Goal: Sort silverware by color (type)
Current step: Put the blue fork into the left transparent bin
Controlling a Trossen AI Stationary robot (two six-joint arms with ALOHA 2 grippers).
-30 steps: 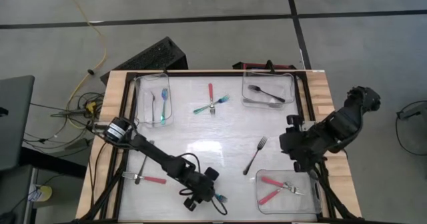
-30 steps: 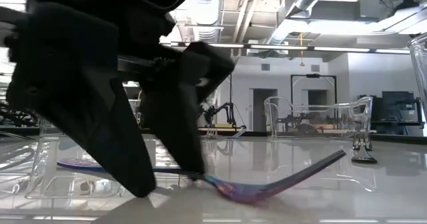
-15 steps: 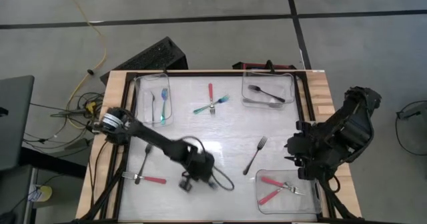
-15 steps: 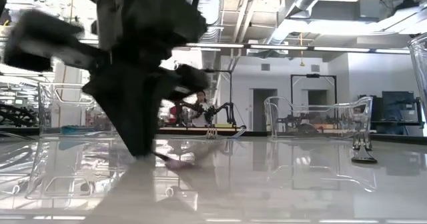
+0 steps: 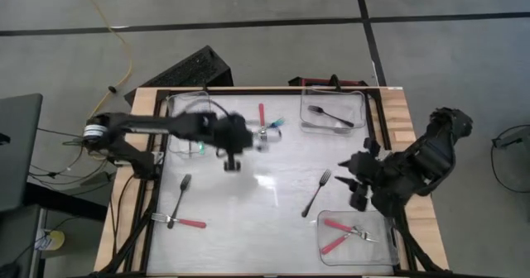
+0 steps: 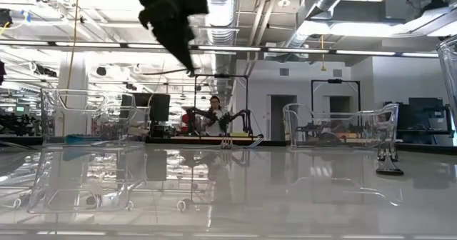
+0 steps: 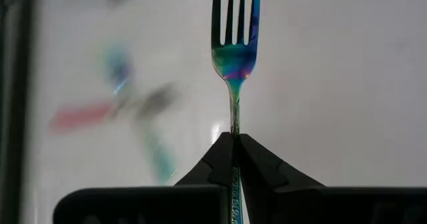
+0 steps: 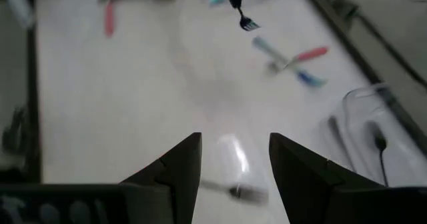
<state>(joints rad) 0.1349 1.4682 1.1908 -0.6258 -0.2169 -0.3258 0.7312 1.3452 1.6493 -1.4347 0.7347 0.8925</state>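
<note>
Next, I set the blue iridescent fork in the clear tray (image 5: 197, 132) among the other blue forks with my left gripper.
My left gripper (image 5: 236, 141) hangs high over the far middle of the table, shut on a blue iridescent fork (image 7: 235, 54) whose tines point away from the fingers. It also shows in the right wrist view, with the fork (image 8: 247, 23) held level at its fingertips. Just beyond it a red fork and a teal fork (image 5: 263, 127) lie crossed on the table. My right gripper (image 5: 356, 183) stands open at the right, next to a black fork (image 5: 317, 192) that lies flat on the table; a blurred fork (image 8: 235, 192) lies below its fingers. My left gripper pinches the fork's thin handle (image 7: 234, 127) between its two fingertips, just behind the neck. The handle runs back between the fingers, along them. The fingers point down, and the fork is held about level, lifted clear of the table.
A clear tray (image 5: 189, 122) at the far left holds blue forks, one at the far right (image 5: 333, 112) holds a black fork, and one at the near right (image 5: 354, 237) holds red forks. A black fork (image 5: 181, 191) and a red fork (image 5: 184, 222) lie near the left edge.
My left gripper has shut on the blue fork near the table's near edge. It has then risen and swung toward the far edge. The fork has been lifted clear of the table and is now held about level between the fingers.
</note>
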